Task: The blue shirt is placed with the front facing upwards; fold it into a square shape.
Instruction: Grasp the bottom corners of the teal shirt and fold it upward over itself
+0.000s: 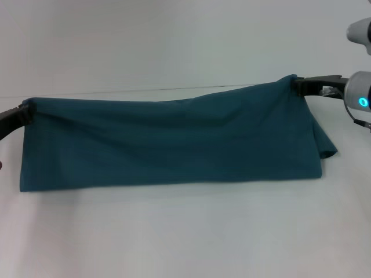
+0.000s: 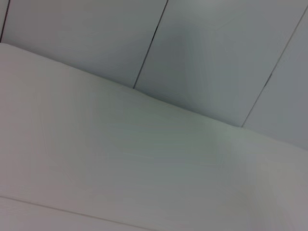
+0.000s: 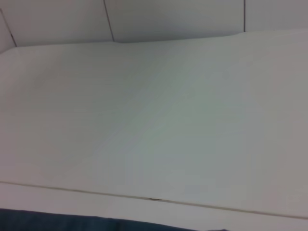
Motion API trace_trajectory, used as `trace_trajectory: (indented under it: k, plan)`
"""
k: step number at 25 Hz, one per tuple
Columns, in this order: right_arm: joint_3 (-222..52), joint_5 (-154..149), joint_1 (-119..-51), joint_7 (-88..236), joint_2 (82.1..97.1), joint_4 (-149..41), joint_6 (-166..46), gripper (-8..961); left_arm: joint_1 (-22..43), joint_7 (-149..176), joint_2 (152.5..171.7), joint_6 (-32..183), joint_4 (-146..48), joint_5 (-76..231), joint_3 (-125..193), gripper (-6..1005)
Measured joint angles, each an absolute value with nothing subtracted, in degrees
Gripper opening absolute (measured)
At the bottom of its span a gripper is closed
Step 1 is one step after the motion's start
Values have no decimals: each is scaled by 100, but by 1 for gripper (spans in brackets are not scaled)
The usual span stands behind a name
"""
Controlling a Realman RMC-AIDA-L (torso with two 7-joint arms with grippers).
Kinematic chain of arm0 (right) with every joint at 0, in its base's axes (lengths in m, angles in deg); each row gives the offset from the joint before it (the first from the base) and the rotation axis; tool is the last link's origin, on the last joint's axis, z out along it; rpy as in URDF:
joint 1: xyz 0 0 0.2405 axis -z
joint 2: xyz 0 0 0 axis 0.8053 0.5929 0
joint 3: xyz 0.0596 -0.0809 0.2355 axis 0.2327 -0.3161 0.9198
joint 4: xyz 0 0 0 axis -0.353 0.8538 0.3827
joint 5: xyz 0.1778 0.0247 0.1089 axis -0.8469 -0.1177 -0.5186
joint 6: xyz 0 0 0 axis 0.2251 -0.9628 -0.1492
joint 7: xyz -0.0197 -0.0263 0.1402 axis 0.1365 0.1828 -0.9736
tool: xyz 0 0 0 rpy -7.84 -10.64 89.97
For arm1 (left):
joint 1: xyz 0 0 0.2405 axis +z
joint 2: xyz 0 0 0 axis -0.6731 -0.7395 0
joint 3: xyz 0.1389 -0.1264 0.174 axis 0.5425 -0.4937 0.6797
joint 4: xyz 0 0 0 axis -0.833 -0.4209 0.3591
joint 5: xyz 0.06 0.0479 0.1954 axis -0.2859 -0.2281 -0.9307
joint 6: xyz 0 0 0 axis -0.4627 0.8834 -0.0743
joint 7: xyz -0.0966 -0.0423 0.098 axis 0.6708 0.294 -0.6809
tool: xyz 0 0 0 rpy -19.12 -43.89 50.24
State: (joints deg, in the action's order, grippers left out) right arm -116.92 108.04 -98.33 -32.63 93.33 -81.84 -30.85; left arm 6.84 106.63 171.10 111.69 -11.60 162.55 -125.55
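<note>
I will let go of the blue shirt's corner with my right gripper on the white table (image 1: 279, 94), just short of the thin dark line.
The blue shirt (image 1: 174, 142) hangs as a wide teal band across the head view, stretched between both arms, its lower edge resting on the white table (image 1: 185, 231). My left gripper (image 1: 23, 113) is shut on the shirt's upper left corner. My right gripper (image 1: 298, 86) is shut on the upper right corner, held somewhat higher. A fold of cloth droops below the right gripper at the shirt's right end. No lettering shows on the side facing me. A thin strip of the shirt (image 3: 96, 224) shows in the right wrist view. The left wrist view shows only table and wall.
The white table runs to a far edge (image 1: 145, 91) well behind the shirt, with a pale panelled wall (image 2: 192, 48) beyond. Bare table surface (image 3: 154, 120) fills most of the right wrist view.
</note>
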Motion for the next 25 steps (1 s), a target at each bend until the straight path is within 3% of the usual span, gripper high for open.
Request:
trace_trajectory:
  k: [17,24,25]
  plan:
    - [-11713,10767,-10101,-3142,9480,-7866,-4087,27,527,10583,17101,10469,-1475,16332,-12538,33]
    - [-11741,10694,-10210,-2965,9504,-7865,-4417,120,494,10585,17100,10126,-1573,16387,-12540,36]
    - [-11741,10694,-10235,-2931,9507,-7865,-4453,133,491,10586,17100,10071,-1590,16401,-12558,74]
